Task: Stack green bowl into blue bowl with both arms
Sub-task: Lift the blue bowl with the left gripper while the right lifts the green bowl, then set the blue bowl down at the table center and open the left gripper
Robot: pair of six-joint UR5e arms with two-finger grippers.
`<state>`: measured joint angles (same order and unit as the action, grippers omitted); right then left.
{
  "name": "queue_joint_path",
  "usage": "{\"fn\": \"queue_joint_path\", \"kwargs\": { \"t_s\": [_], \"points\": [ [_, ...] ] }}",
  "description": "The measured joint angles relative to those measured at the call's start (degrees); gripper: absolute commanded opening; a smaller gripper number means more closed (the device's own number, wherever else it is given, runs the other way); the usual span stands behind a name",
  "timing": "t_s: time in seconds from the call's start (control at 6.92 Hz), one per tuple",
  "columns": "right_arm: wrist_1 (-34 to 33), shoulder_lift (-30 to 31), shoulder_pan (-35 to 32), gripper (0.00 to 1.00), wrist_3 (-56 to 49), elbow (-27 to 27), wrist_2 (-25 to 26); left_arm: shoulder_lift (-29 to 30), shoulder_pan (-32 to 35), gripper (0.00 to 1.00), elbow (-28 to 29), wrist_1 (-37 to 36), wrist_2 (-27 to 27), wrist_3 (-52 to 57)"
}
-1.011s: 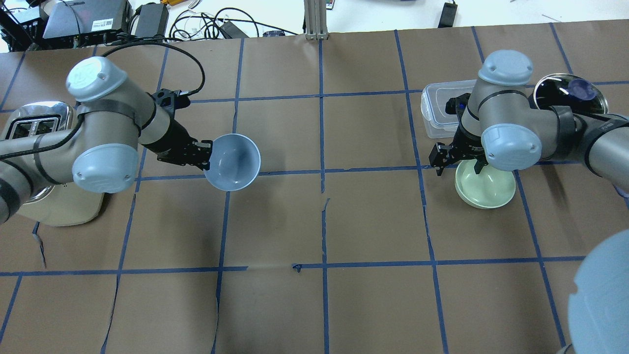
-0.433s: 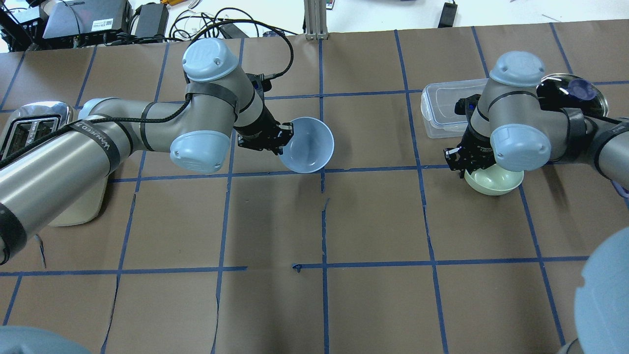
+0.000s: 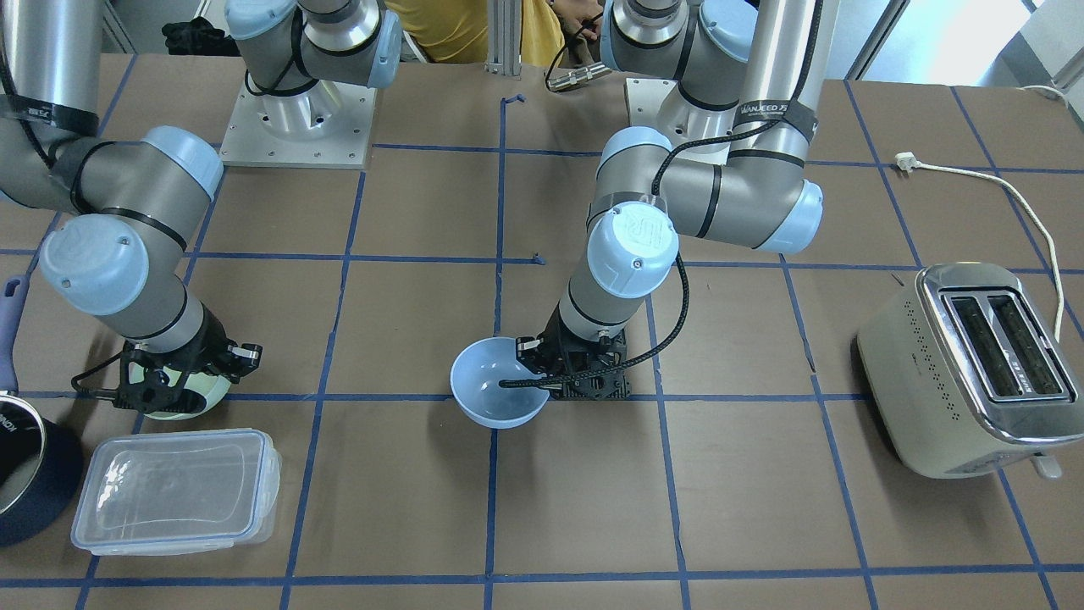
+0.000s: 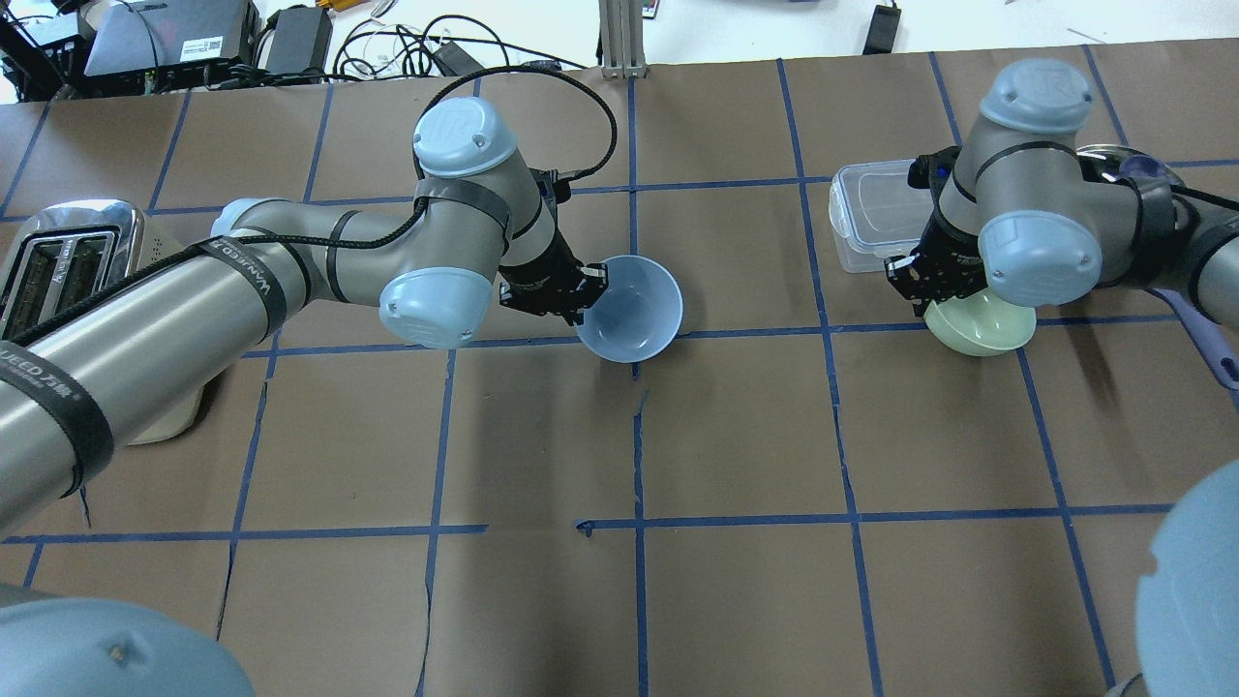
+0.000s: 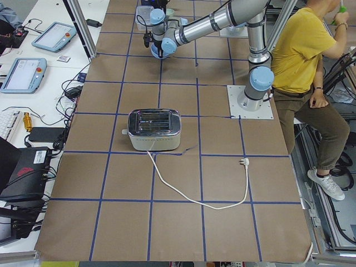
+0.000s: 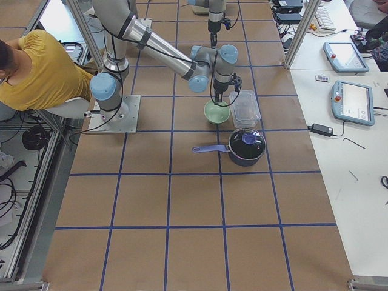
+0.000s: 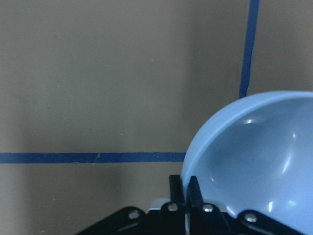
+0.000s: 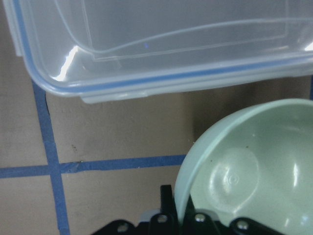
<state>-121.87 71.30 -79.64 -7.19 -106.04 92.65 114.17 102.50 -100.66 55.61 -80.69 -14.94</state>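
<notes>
Next, my right gripper lets go of the green bowl inside the blue bowl (image 3: 494, 382), above the spot where the blue tape lines cross.
My left gripper (image 4: 584, 293) is shut on the rim of the blue bowl (image 4: 634, 312) and holds it tilted, low over the table near the centre line. The pinch shows in the left wrist view, where my left gripper (image 7: 186, 188) clamps the blue bowl (image 7: 254, 161), and in the front view (image 3: 495, 391). My right gripper (image 4: 931, 298) is shut on the rim of the green bowl (image 4: 985, 327) at the right, beside the clear container. The right wrist view shows the green bowl (image 8: 244, 166) held at its edge. The two bowls are about two grid squares apart.
A clear plastic container (image 4: 866, 218) stands just beyond the green bowl. A dark navy pot (image 6: 245, 145) with a purple handle stands at the far right. A silver toaster (image 3: 974, 364) stands at the left end with its cord trailing. A person in yellow (image 5: 303, 50) sits behind the robot.
My left arm has swung right and carried the blue bowl from the left part of the table to the centre line. My right gripper has shifted the green bowl a little toward the far side.
</notes>
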Motion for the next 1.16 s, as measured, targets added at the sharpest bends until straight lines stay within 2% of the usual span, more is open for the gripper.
{"fn": "queue_joint_path", "kwargs": {
  "t_s": [0.14, 0.29, 0.58, 0.87, 1.16],
  "points": [
    [0.69, 0.13, -0.03, 0.0, 0.1, 1.0, -0.03, 0.46, 0.16, 0.72, 0.15, 0.19, 0.0, 0.1],
    [1.69, 0.46, -0.2, 0.0, 0.27, 2.07, -0.13, 0.69, 0.2, 1.0, 0.19, 0.19, 0.14, 0.15],
    [3.89, 1.4, -1.4, 0.0, 3.02, 5.05, -0.41, -0.94, -1.13, 1.0, 2.39, 1.69, 0.55, 0.28],
    [4.19, 1.4, -5.51, 0.0, 6.33, 7.69, -0.32, -3.59, -4.76, 1.0, 13.27, 16.18, -1.51, 5.06],
    [4.09, -0.05, -11.4, 0.0, 15.04, 9.7, -0.54, -6.32, -7.37, 1.0, 20.96, 28.44, -8.92, 12.32]
  ]
}}
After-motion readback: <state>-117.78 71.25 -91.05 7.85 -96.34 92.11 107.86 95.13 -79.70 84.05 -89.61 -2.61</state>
